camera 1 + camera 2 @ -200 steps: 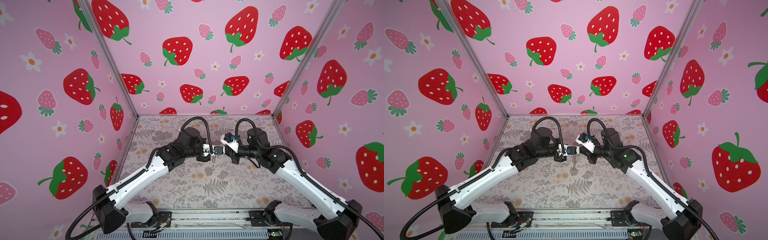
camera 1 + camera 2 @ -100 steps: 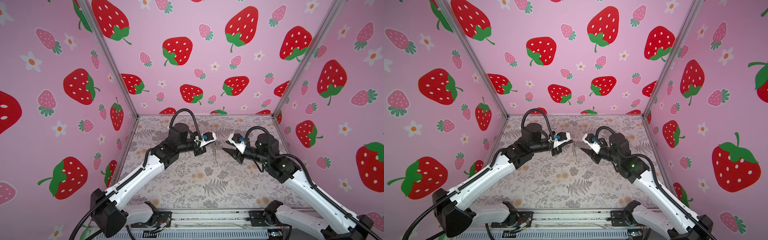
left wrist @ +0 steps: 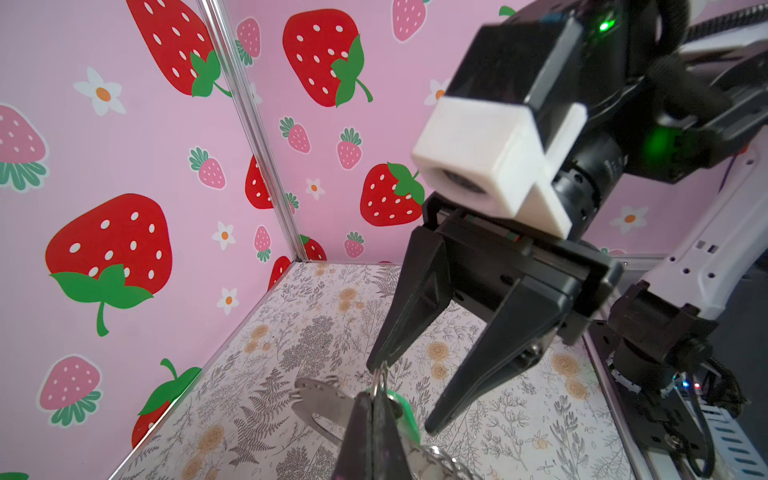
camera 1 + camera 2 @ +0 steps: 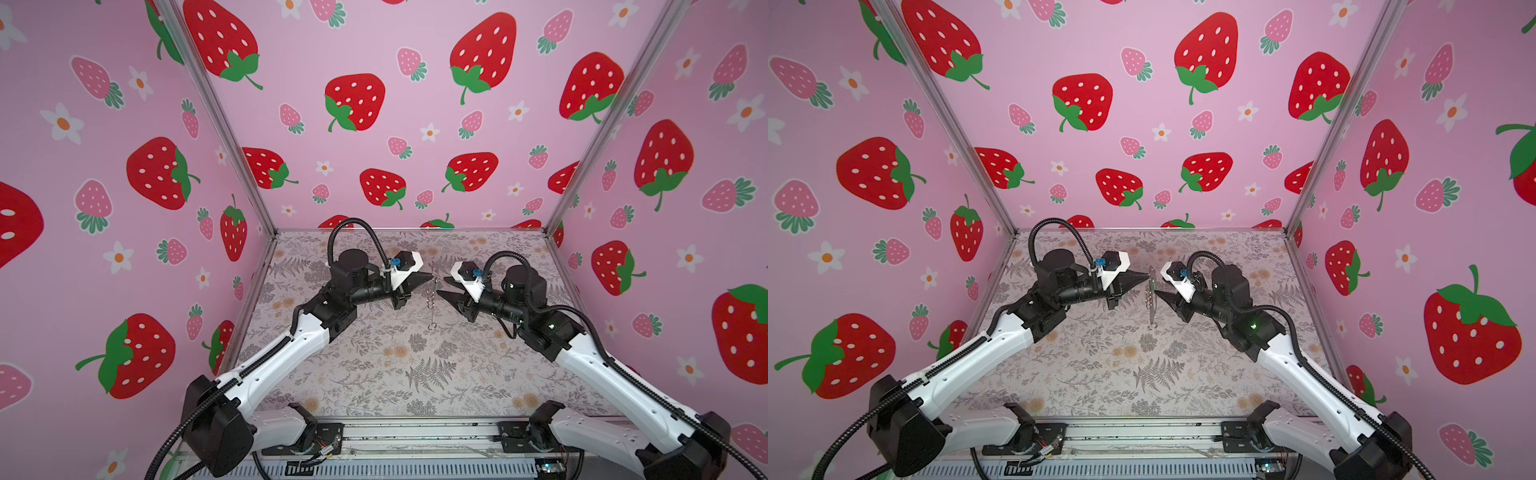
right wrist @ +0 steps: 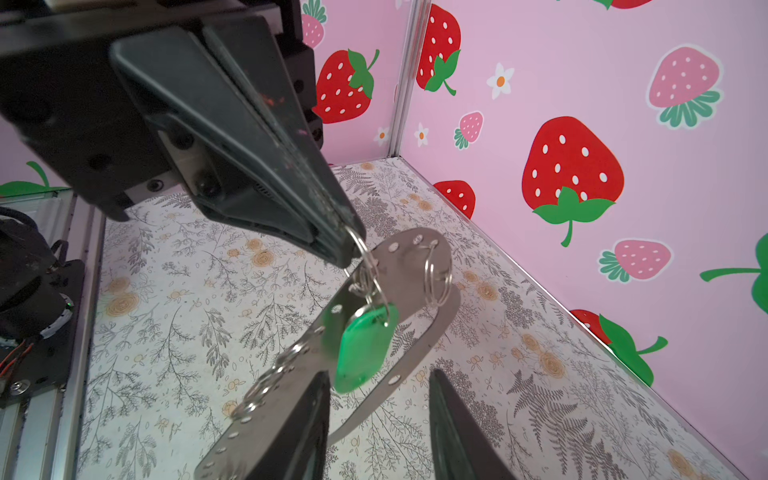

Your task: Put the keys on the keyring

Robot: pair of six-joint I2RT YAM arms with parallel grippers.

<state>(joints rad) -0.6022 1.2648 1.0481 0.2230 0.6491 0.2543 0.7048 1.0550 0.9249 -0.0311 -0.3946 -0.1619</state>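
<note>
My right gripper's fingers point at the green key tag's lower end. Next, my right gripper will move in and close on the green tag.
My left gripper [image 4: 430,277] [image 5: 349,249] is shut on a small silver ring at the top of the keyring [image 4: 432,301] [image 4: 1152,303] [image 5: 415,253]. The keyring is a flat grey curved strap with small silver rings, and it hangs above the table. The green key tag [image 5: 363,349] [image 3: 406,411] dangles from the linked rings just under the left fingertips, against the strap. My right gripper [image 4: 444,287] [image 5: 379,374] stands open just to the right, with the tag's lower end level with its fingertips. It touches nothing.
The floral table [image 4: 395,374] is boxed in by pink strawberry walls at the left, back and right. Both arm bases and a metal rail [image 4: 415,436] sit along the front edge.
A second ago both grippers met at the centre with the right one shut. The right gripper has since opened and drawn back to the right, and the left has drawn back left with the keyring hanging from it.
</note>
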